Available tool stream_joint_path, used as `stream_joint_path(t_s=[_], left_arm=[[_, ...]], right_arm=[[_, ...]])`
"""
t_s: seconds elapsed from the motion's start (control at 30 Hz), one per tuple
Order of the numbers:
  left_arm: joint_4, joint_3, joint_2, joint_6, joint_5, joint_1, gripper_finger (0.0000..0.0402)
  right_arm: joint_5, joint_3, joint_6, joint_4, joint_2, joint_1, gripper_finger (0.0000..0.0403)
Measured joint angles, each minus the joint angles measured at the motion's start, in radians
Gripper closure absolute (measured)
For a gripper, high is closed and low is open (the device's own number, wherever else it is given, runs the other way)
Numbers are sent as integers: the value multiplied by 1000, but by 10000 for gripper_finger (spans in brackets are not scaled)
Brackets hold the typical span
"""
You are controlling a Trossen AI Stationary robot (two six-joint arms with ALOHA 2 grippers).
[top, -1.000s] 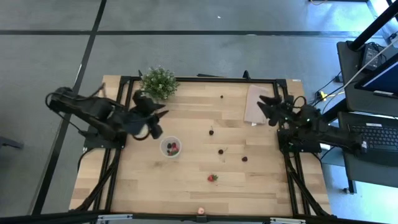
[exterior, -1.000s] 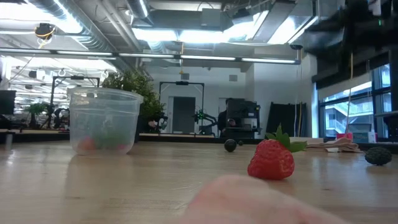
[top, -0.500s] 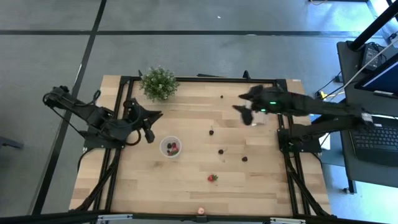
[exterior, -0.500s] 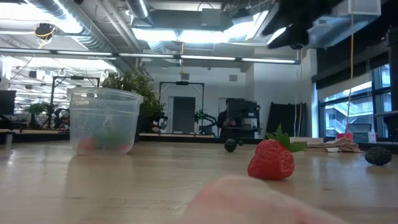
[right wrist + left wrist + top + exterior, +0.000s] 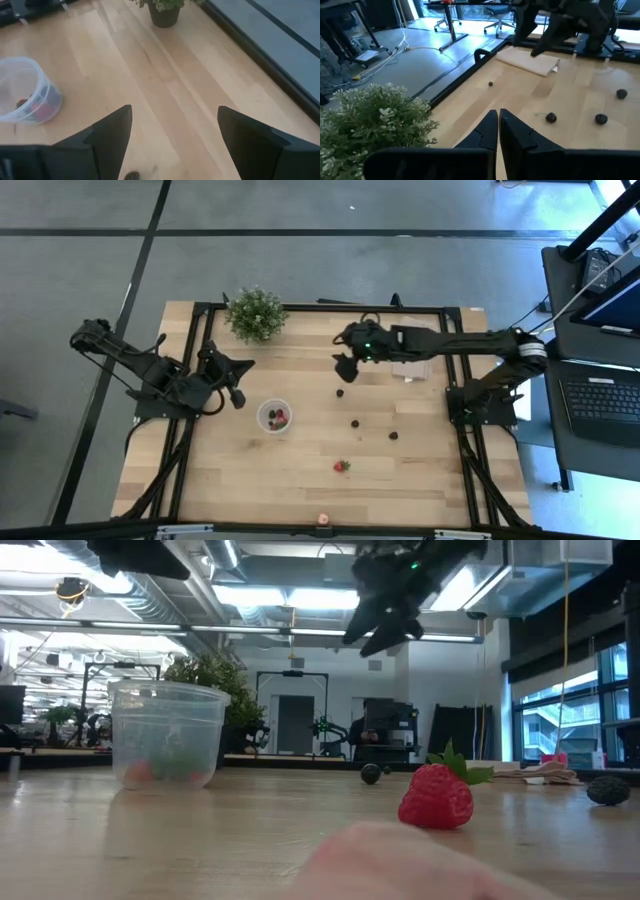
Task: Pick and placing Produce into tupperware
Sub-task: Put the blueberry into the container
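Note:
Next, my right gripper goes down to the loose dark berry nearest the tupperware and closes on the berry's sides (image 5: pixel 340 393) (image 5: pixel 131 176).
The tupperware (image 5: pixel 275 417) (image 5: pixel 165 735) (image 5: pixel 27 97) stands upright on the wood, left of centre, with red and dark fruits inside. Dark berries lie loose at mid-table (image 5: pixel 340 392) (image 5: pixel 355 423) (image 5: pixel 393 435), and one lies near the far edge (image 5: pixel 358 336). A strawberry (image 5: pixel 342 466) (image 5: pixel 437 797) rests nearer the front. My right gripper (image 5: pixel 343 368) (image 5: pixel 172 145) hangs open above the table, over the dark berry (image 5: pixel 131 175), touching nothing. My left gripper (image 5: pixel 245 367) (image 5: pixel 497 117) is shut and empty, left of the cup, beside the potted plant.
A bushy potted plant (image 5: pixel 256 312) (image 5: pixel 370 120) stands at the far left corner. A flat beige sheet (image 5: pixel 412 350) (image 5: pixel 530 61) lies at the far right, under my right arm. Another small fruit (image 5: pixel 323 519) sits at the near edge. A black frame rims the table.
My right arm has swung from the table's right edge toward the left, passing over the beige sheet, and now reaches out over the dark berry near the centre. My left gripper has drawn back from beside the cup toward the left edge.

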Motion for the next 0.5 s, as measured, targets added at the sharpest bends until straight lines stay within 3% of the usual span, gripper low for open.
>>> stream_joint_path(t_s=[0.1,0.2,0.37,0.5], left_arm=[[-38,0,-4,-1,6,0,381],[-36,-31,-49,0,81,0,372],[102,-156,-211,75,251,-1,358],[220,-262,-381,183,289,-1,348]], right_arm=[[0,17,3,36,57,0,108],[-6,21,12,67,98,0,108],[-58,21,38,71,141,6,108],[-60,21,30,88,160,21,108]])
